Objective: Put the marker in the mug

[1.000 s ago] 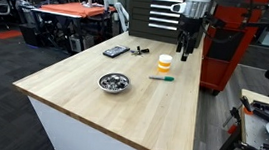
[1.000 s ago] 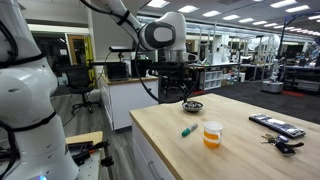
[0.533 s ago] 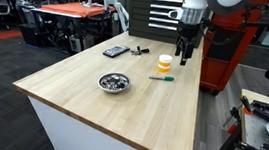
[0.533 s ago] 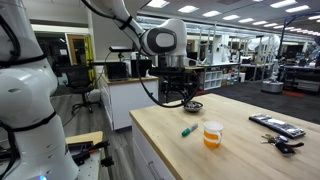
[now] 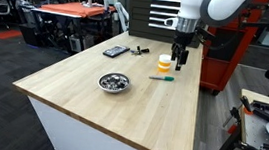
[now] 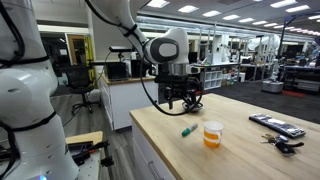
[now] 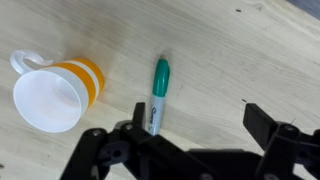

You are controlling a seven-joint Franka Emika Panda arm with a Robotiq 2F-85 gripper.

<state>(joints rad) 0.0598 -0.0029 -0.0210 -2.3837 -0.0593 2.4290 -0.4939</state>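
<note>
I will next move my gripper to the cap (image 5: pixel 169 79) (image 7: pixel 161 79) of the teal-green marker next to the yellow-orange mug and close it there.
The teal-green marker (image 7: pixel 157 93) lies flat on the wooden table; it also shows in both exterior views (image 5: pixel 161 78) (image 6: pixel 187 131). The yellow-orange mug (image 7: pixel 55 92) with a white inside stands upright beside it and appears empty, also seen in both exterior views (image 5: pixel 165 62) (image 6: pixel 212 134). My gripper (image 7: pixel 195 124) is open and empty, above the table. The marker's lower end passes by one fingertip. In the exterior views the gripper (image 5: pixel 179 61) (image 6: pixel 181 100) hangs a little above the marker and mug.
A shiny metal bowl (image 5: pixel 114 82) sits mid-table. Black flat devices (image 5: pixel 116 51) and keys (image 5: pixel 140 51) lie at the far side, also seen in an exterior view (image 6: pixel 276 125). The table edge (image 6: pixel 150 150) is close to the marker.
The arm has moved down and toward the marker, the gripper now lower over the table beside the mug. Marker, mug and bowl have not moved.
</note>
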